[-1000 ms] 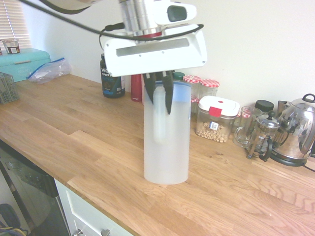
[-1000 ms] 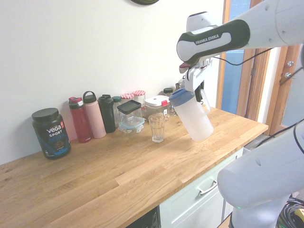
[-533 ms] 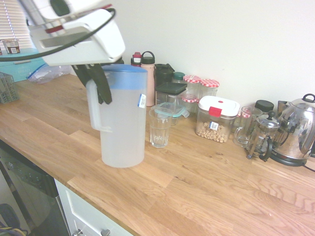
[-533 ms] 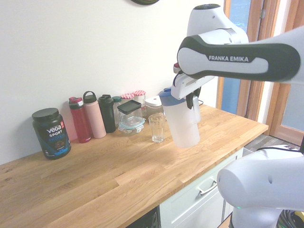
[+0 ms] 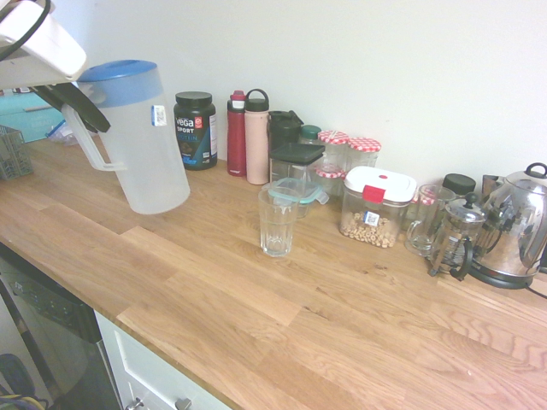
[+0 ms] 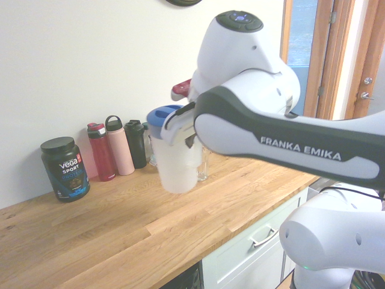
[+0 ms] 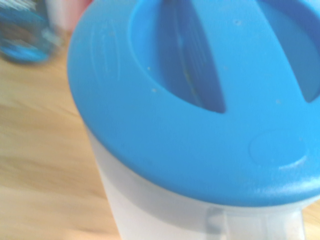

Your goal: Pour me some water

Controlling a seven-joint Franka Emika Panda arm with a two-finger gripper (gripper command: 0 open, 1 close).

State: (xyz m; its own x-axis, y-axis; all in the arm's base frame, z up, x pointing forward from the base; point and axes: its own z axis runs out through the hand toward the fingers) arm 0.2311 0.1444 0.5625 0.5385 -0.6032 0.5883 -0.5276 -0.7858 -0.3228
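Observation:
I need to set the white pitcher down with my gripper on the wooden counter (image 6: 133,213) in front of the red bottle and pink bottle.
A translucent white pitcher (image 5: 147,145) with a blue lid (image 5: 120,70) hangs tilted over the left part of the wooden counter (image 5: 359,325), its top leaning away from the glass. My gripper (image 5: 85,115) is shut on the pitcher's handle. An empty clear drinking glass (image 5: 278,220) stands upright on the counter, to the right of the pitcher and apart from it. In the second exterior view the pitcher (image 6: 174,159) covers part of the glass (image 6: 204,168). The blue lid (image 7: 200,100) fills the wrist view. No water level or stream shows.
Along the wall stand a black protein tub (image 5: 195,130), a red bottle (image 5: 237,134), a pink bottle (image 5: 256,137), several jars, a white-lidded container (image 5: 376,205), a French press (image 5: 457,235) and a kettle (image 5: 520,224). A teal box (image 5: 26,120) sits far left.
In the first exterior view the arm has swung the pitcher from in front of the glass to its left. The pitcher has risen and tilted. The grip on its handle is unchanged.

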